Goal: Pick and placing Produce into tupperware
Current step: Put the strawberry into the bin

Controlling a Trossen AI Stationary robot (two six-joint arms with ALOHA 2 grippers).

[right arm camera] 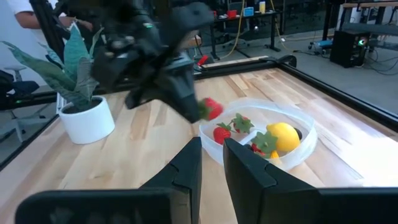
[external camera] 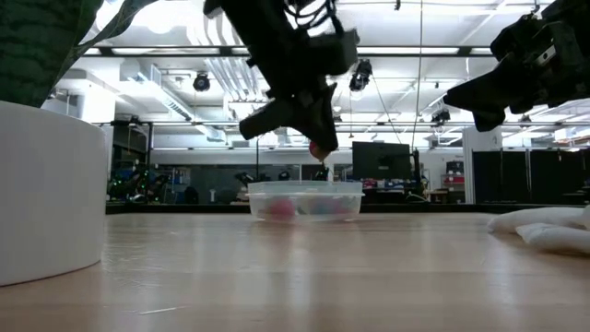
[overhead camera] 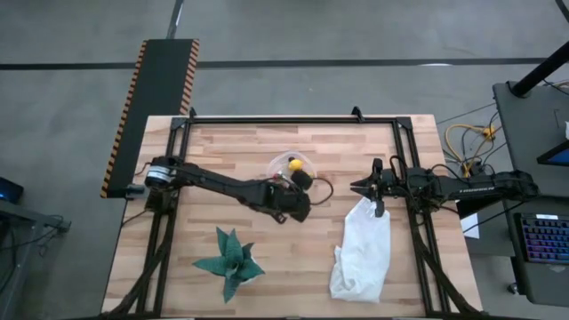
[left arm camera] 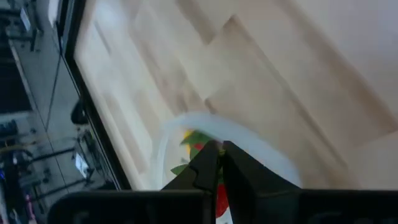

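Note:
Next, I let go of the red strawberry with my left gripper inside the tupperware, just nearer than the yellow lemon (overhead camera: 300, 176) (left arm camera: 239, 189).
The clear tupperware (overhead camera: 286, 165) stands on the table's far middle; in the right wrist view the tupperware (right arm camera: 292, 115) holds a yellow lemon (right arm camera: 283, 135), red strawberries (right arm camera: 222, 133) and something dark. My left gripper (external camera: 318, 140) hangs over the tub (external camera: 304, 199), shut on a red strawberry (right arm camera: 212, 109). My right gripper (right arm camera: 212, 155) waits slightly open to the tub's right, above the white bag's top, touching nothing. My left gripper pinches the red strawberry (external camera: 319, 150) between the free ends of its two fingers (right arm camera: 186, 99), which slant down from above. The strawberry is lifted clear, hanging just over the tub's rim (left arm camera: 205, 120). Red shows between the fingers (left arm camera: 221, 196) in the left wrist view.
A white cloth bag (overhead camera: 364, 251) lies on the table's right side, under the right arm. A green spiky plant (overhead camera: 229, 260) in a white pot (external camera: 46, 198) stands near the front left. A black frame rail (overhead camera: 293, 118) runs along the far edge.

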